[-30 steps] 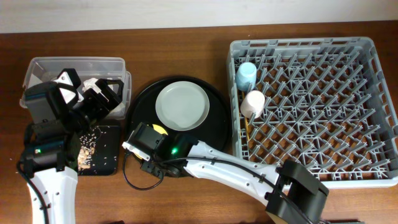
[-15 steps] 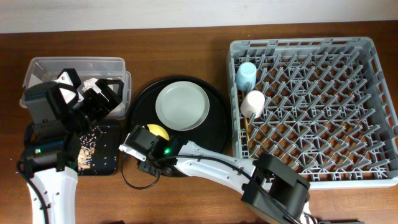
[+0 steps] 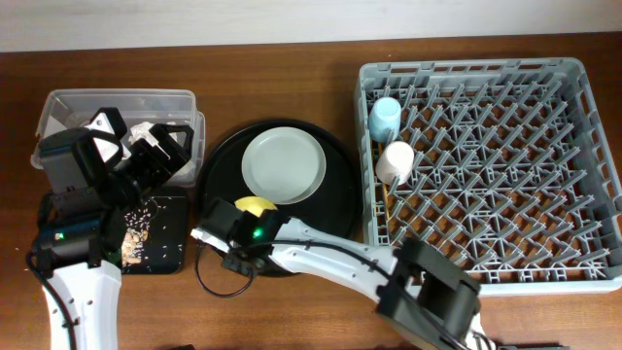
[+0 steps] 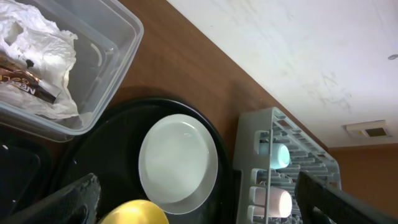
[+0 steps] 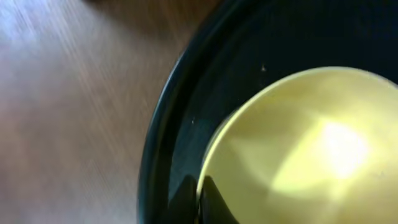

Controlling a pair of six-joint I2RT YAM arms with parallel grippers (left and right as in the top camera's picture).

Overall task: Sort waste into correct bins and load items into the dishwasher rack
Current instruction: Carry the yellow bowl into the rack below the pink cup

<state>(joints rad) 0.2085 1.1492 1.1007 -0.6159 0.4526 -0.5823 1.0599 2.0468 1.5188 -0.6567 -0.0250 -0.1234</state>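
I should let go of the yellow bowl with my right gripper in the grey rack (image 3: 397, 195), just in front of the pink cup. The yellow bowl now sits on the black tray.
My right gripper (image 5: 199, 202) is shut on the rim of the yellow bowl (image 5: 311, 149), one finger inside and one outside. The bowl (image 3: 256, 206) sits at the front of the big round black tray (image 3: 340, 194), beside the pale plate (image 3: 284, 165). My left gripper (image 3: 160, 151) hangs open over the clear box (image 3: 117, 102), holding nothing; its fingers (image 4: 68, 202) frame the plate (image 4: 177, 162) and the bowl (image 4: 134, 213). The white napkin (image 4: 37, 43) and gold wrapper (image 4: 28, 84) lie in the box. The blue cup (image 3: 385, 119) and pink cup (image 3: 396, 162) lie in the grey rack (image 3: 544, 175).
A flat black tray (image 3: 170, 243) with pale scraps on it lies in front of the clear box, under my left arm. A thin brownish stick (image 3: 385, 202) shows in the rack's left column below the pink cup. Bare wooden table surrounds everything.
My right gripper has closed onto the yellow bowl's rim after shifting slightly on the round tray. The left arm has not moved.
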